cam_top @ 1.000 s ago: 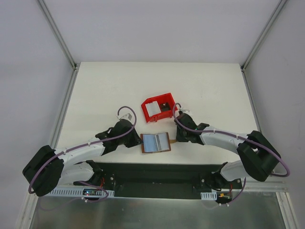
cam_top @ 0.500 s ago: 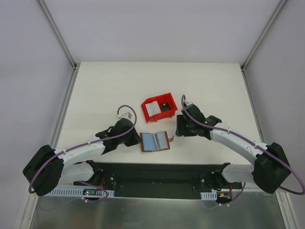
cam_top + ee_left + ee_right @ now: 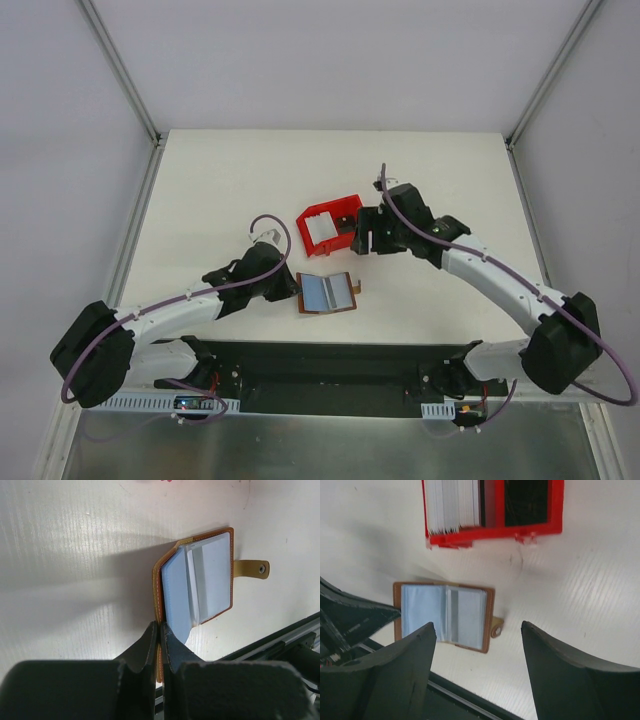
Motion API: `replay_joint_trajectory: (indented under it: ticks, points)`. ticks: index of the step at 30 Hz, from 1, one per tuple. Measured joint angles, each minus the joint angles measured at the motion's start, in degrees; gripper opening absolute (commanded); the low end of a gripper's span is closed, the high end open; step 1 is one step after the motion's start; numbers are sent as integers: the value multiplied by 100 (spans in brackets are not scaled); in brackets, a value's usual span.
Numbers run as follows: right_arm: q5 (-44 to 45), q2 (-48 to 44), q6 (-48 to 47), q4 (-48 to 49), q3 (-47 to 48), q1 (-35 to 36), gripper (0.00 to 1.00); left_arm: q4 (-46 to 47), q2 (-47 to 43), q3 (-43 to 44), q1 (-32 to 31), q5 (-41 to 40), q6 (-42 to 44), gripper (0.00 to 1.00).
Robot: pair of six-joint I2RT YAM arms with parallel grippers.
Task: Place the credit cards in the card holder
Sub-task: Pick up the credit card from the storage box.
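Observation:
Next, I move my right gripper to the end of the whitish credit card stack beside the red bin's dark compartment and close it on the outermost card (image 3: 334,224) (image 3: 480,495).
The card holder (image 3: 330,292) lies open on the table near the front edge, brown outside with pale blue-grey sleeves inside, its clasp tab (image 3: 252,569) sticking out to the right. My left gripper (image 3: 294,287) is shut on the holder's left cover edge (image 3: 159,600). A stack of whitish credit cards (image 3: 318,232) stands on edge in the left compartment of the red bin (image 3: 322,211). My right gripper (image 3: 362,234) hovers open and empty just right of the bin. In the right wrist view the holder (image 3: 445,612) shows between its spread fingertips (image 3: 431,627), with the cards (image 3: 452,505) above.
The red bin's right compartment (image 3: 526,502) looks dark, and I cannot tell what is in it. A black base rail (image 3: 330,360) runs along the table's near edge just below the holder. White tabletop (image 3: 220,190) stretches behind and to both sides.
My right gripper has opened wide and moved up and back from the holder's right side to beside the red bin. The left gripper keeps its hold on the holder's edge.

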Motion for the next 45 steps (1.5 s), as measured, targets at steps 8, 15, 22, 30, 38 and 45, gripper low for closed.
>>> replay_joint_trajectory:
  ticks: [8,15,22,30,38,45]
  points:
    - [-345,1366,-179,61,1600,-273,69,0,-13,0,0,0,66,0]
    - [-767,2811,-234,157,2518,-374,66,0,-57,-24,0,-2,66,0]
    - [-1113,3858,-262,140,3202,-505,67,0,-131,-50,0,0,66,0]
    - [-1353,4317,-293,98,3482,-636,68,-2,-223,-136,2,0,68,0]
    - [-1644,4629,-295,109,3501,-673,68,0,-225,-136,39,2,68,0]
    - [-1950,4723,-278,195,3508,-680,64,0,-225,-142,39,2,68,0]
